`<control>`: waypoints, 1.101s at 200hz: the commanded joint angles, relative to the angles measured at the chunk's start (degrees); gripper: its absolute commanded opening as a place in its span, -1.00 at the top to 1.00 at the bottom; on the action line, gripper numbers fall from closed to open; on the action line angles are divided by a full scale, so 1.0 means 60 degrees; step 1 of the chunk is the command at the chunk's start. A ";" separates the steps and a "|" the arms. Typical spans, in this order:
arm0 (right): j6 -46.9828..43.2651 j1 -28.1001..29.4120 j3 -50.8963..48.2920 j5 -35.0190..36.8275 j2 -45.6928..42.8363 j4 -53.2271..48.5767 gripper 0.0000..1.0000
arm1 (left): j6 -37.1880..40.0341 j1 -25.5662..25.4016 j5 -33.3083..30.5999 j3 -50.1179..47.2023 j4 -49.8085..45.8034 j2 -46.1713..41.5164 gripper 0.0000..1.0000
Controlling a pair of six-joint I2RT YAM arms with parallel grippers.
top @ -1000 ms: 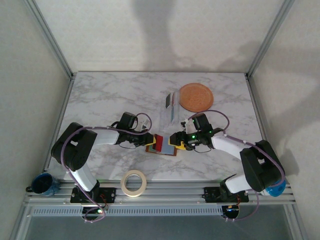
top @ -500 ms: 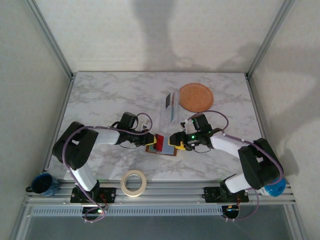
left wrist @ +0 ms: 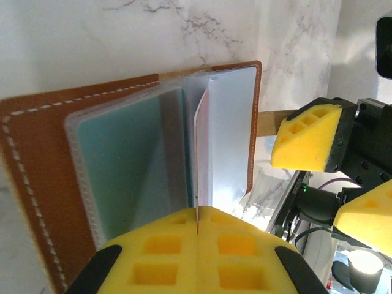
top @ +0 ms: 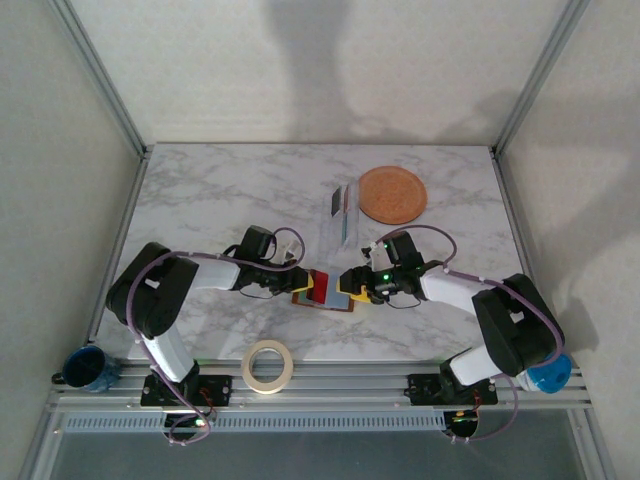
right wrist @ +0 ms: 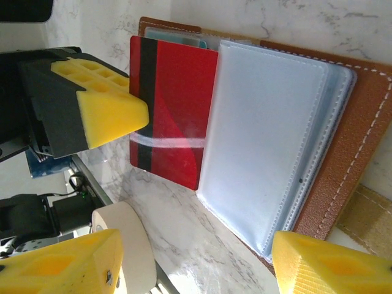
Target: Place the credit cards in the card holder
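Note:
Next, I let the red credit card go from my left gripper in the clear pocket on the card holder's pale blue page [top: 325, 291] [left wrist: 210, 158].
The card holder [top: 325, 300], a brown leather wallet, lies open on the marble between both arms. Its clear inner pockets show a teal credit card [left wrist: 122, 165] on one page and none on the other. My left gripper [left wrist: 197, 215] is shut on a red credit card [right wrist: 171, 110] with a black stripe. That card stands on edge over the wallet's middle, its far end at the pocket pages. My right gripper [right wrist: 196, 269] is open, low over the wallet's right side [top: 352, 286], with nothing between its fingers.
A round orange plate [top: 392, 194] sits at the back right, with a clear plastic sleeve [top: 340, 215] just left of it. A roll of white tape [top: 267, 365] lies near the front edge. A blue mug [top: 88, 367] stands at the front left corner.
My right gripper has stayed at the wallet's right side. The left gripper keeps the red card, nudged a little further over the wallet.

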 commanded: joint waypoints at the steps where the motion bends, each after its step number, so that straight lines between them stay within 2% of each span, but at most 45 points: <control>1: 0.0118 0.0029 -0.0207 0.0184 0.0076 0.0290 -0.32 | -0.0181 -0.0151 -0.0029 -0.0148 0.0242 0.0206 1.00; 161: 0.0086 -0.0013 -0.0546 0.0459 0.0498 0.0756 -0.26 | -0.0980 -0.0750 -0.0299 -0.0106 0.1432 0.0583 1.00; 220: 0.0088 -0.0028 -0.0422 0.0387 0.0736 0.0749 -0.24 | -0.1089 -0.1066 -0.0851 -0.0164 0.1844 0.0511 1.00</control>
